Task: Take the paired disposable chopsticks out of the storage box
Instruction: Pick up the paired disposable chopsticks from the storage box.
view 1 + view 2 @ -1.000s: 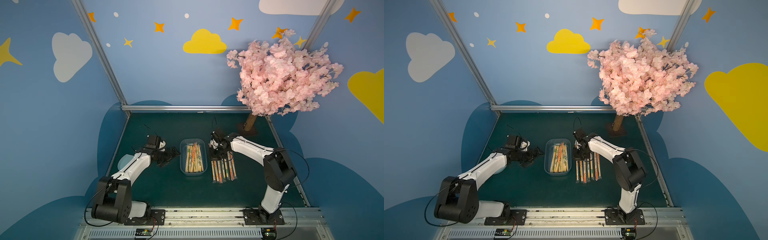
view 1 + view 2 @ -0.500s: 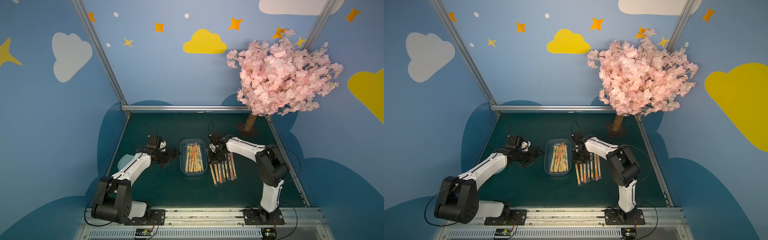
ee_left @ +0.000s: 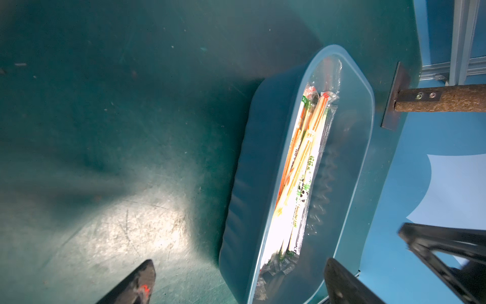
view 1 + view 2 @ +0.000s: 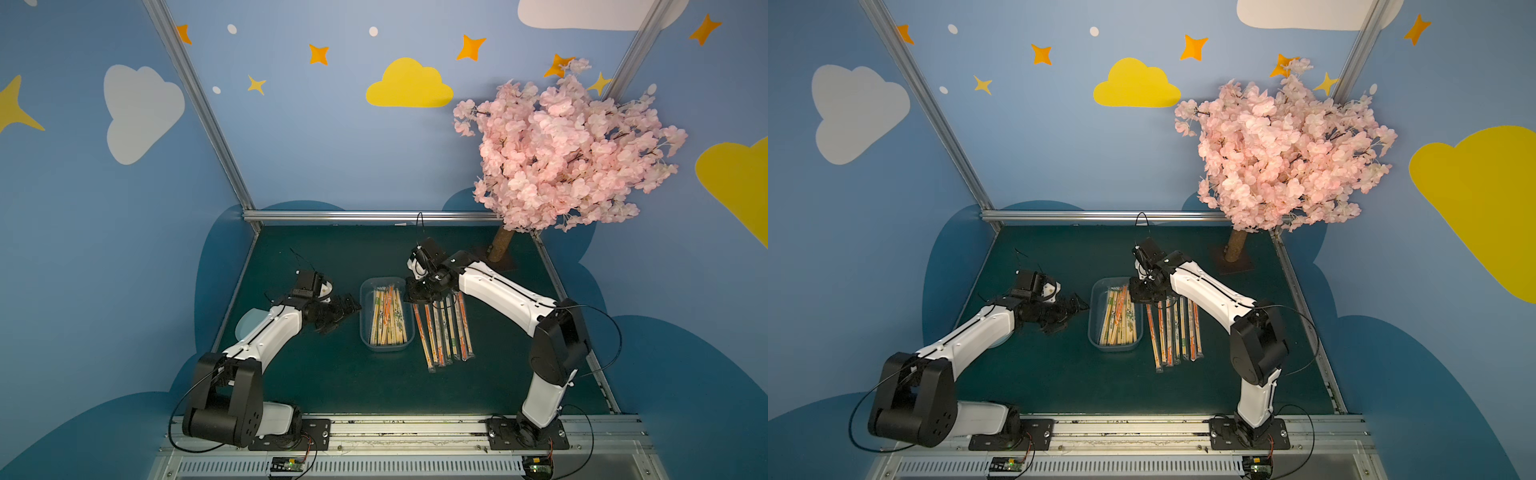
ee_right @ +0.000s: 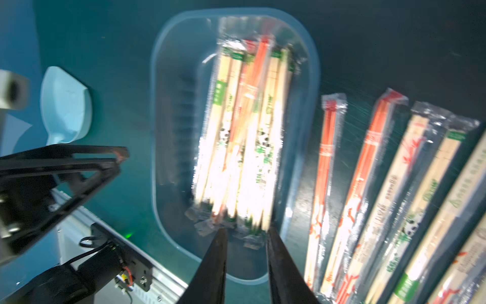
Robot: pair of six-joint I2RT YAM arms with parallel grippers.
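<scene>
The middle of the red chopstick pair (image 4: 387,311) (image 5: 239,134) lying at a slant across the other pairs in the storage box will be gripped by my right gripper.
The storage box (image 4: 366,332) (image 4: 1094,332) is a bluish clear tub at mid-table in both top views. Several paired disposable chopsticks (image 4: 386,318) (image 5: 244,131) lie in it lengthwise. Several more pairs (image 4: 444,332) (image 4: 1173,332) (image 5: 381,197) lie in a row on the green mat just right of the box. My right gripper (image 4: 415,293) (image 5: 246,237) hangs over the box's far right corner, jaws slightly apart and empty. My left gripper (image 4: 347,305) (image 3: 240,268) stands wide open just left of the box, level with its far half.
A pink blossom tree (image 4: 561,145) stands on a trunk (image 4: 500,245) with a base plate at the back right corner. A pale blue scoop-shaped thing (image 5: 65,105) lies on the mat under the left arm. Metal rails edge the mat.
My right gripper has opened, leaving a chopstick pair at the left end of the row, and has moved left over the box's far corner. The left arm has not moved.
</scene>
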